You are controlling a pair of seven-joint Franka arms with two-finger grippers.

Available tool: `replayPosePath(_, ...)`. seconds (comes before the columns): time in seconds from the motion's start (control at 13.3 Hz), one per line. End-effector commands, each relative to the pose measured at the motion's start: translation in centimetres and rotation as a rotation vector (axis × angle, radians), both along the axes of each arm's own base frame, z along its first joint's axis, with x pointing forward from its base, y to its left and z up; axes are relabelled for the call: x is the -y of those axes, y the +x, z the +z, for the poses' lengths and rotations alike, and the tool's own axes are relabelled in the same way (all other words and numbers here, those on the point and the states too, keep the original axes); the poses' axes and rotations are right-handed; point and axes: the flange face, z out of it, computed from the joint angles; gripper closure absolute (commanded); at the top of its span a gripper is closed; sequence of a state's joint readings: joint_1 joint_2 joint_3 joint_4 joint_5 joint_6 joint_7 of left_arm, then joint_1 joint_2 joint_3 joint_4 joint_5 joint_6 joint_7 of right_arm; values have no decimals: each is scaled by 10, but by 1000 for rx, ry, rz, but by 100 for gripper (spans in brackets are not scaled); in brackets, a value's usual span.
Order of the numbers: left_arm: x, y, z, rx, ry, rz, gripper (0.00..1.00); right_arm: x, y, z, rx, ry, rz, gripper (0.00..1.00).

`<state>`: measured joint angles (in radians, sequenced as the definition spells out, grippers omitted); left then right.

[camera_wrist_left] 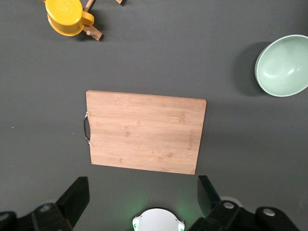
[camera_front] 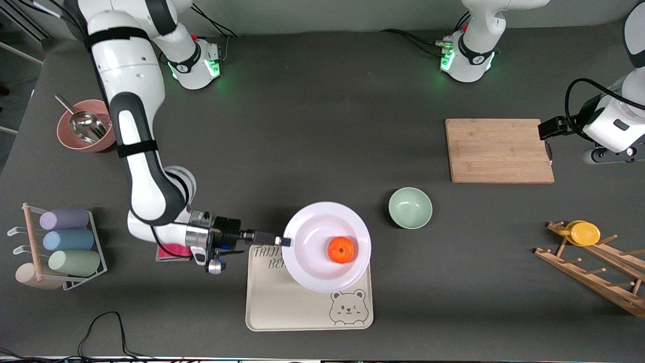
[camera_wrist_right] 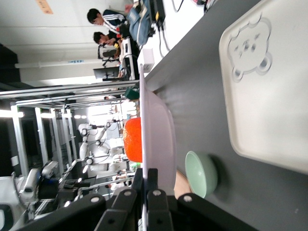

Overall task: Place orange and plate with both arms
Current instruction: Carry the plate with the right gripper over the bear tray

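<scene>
Next, my right gripper puts the pale plate with the orange down on the middle of the beige bear tray [camera_front: 306, 293]. The plate now hangs over the tray's upper part.
The pale plate [camera_front: 312, 237] is held by its rim in my right gripper [camera_front: 285, 241], which is shut on the edge toward the right arm's end of the table. The orange [camera_front: 341, 249] rests in the plate. The plate hangs over the upper part of the beige bear tray [camera_front: 282, 307]. In the right wrist view the plate [camera_wrist_right: 155, 120] shows edge-on between the right gripper's [camera_wrist_right: 147, 175] fingers, with the orange [camera_wrist_right: 133, 139] on it and the tray [camera_wrist_right: 269, 86] below. My left gripper [camera_wrist_left: 143, 195] is open and empty, high over the wooden cutting board [camera_wrist_left: 144, 132].
A mint-green bowl [camera_front: 410, 207] stands beside the plate toward the left arm's end. The cutting board [camera_front: 499, 150] lies farther back. A wooden rack with a yellow cup [camera_front: 584, 233], a cup holder [camera_front: 65, 242] and a pink bowl with a scoop [camera_front: 83, 126] sit at the table's ends.
</scene>
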<state>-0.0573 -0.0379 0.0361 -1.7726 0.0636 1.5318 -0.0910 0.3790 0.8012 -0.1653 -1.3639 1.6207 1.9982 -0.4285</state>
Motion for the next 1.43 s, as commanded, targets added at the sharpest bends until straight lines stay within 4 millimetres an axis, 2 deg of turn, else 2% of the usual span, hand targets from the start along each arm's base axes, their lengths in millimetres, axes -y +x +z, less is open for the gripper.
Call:
replayPosePath(0.0,-1,-1,1,7,-3,-15,0,21,50,-13,20,-31,-7,100)
replayPosePath(0.07,-1,-1,1,7,-3,-15,0,25,56,-23,32,-36,-11,100)
replayPosePath(0.15,-1,-1,1,7,-4,-15,0,37,65,-34,45,-45,-33,100)
replayPosePath(0.3,-1,0,0,5,-3,-15,0,40,69,-58,59,-73,-58,100)
replayPosePath(0.53,0,0,0,5,-3,-16,0,28,64,-98,127,-146,-75,100)
replayPosePath(0.97,0,0,-2,2,-4,-16,0,26,62,-110,157,-232,-39,100)
replayPosePath(1.05,1,0,-2,2,-4,-18,0,27,63,-110,159,-236,-45,91)
replayPosePath(1.12,1,0,-2,2,-4,-18,0,23,62,-110,164,-240,-42,41)
replayPosePath(1.2,0,0,-2,2,-4,-16,0,21,61,-111,210,-257,-29,0)
replayPosePath(1.35,0,0,-2,2,-4,-16,0,25,61,-116,270,-288,-20,0)
